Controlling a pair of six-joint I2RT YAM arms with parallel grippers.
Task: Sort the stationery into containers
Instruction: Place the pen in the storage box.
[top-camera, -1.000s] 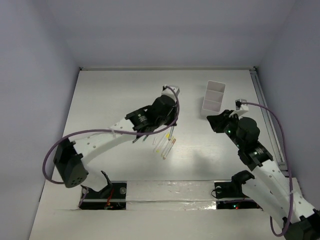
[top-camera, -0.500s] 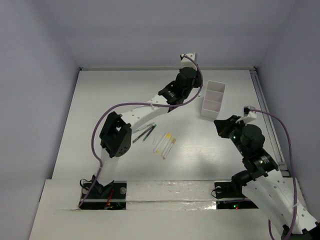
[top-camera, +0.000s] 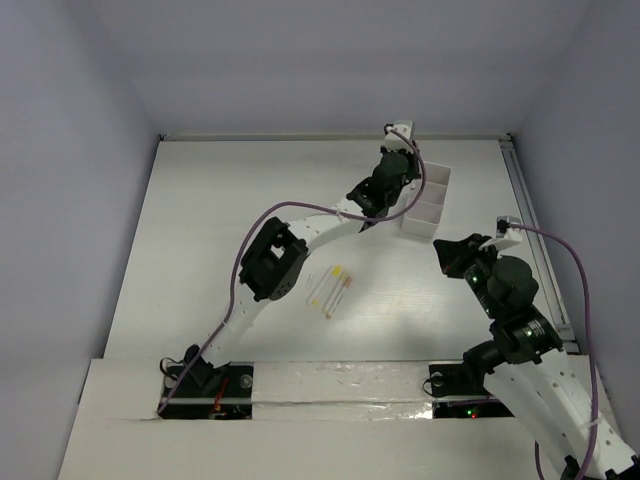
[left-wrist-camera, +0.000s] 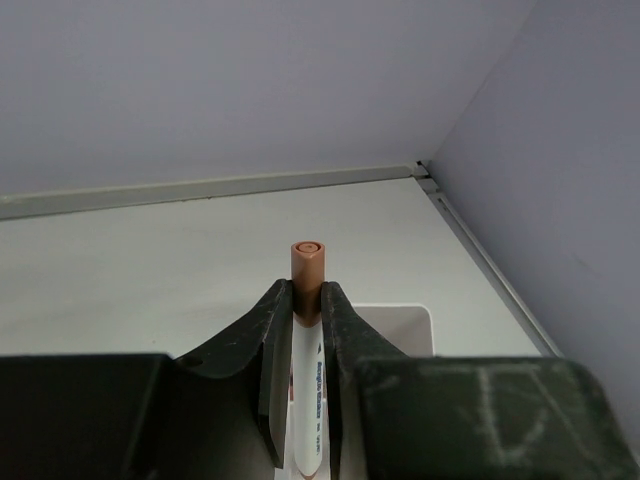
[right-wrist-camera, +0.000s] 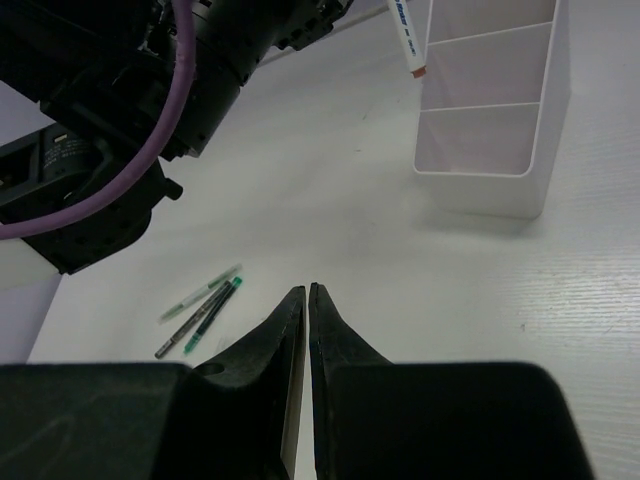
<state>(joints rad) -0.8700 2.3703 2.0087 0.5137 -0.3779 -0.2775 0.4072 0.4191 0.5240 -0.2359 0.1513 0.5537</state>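
The white marker, now held over the container's rim, will be let go by my left gripper in the middle compartment of the white divided container (top-camera: 417, 198) (left-wrist-camera: 307, 458).
My left gripper (top-camera: 403, 166) is shut on a white marker with an orange-brown cap (left-wrist-camera: 308, 266) and holds it over the left rim of the white divided container (top-camera: 428, 203). The cap sticks out past the fingertips (left-wrist-camera: 333, 300). The marker's end also shows in the right wrist view (right-wrist-camera: 406, 38), beside the container's middle compartment. The compartments in view look empty. My right gripper (top-camera: 452, 249) is shut and empty, above the table near the container's front. Two white markers with yellow caps (top-camera: 332, 285) lie mid-table. Thin dark and green pens (right-wrist-camera: 200, 305) lie left of them.
The left arm's elbow (top-camera: 270, 265) hangs over the thin pens in the top view and hides them there. The back wall and the right wall with its rail (top-camera: 530, 215) stand close behind and beside the container.
My left arm has swung from the pens mid-table up and right to the container, carrying the marker. My right arm has drawn back a little to the right.
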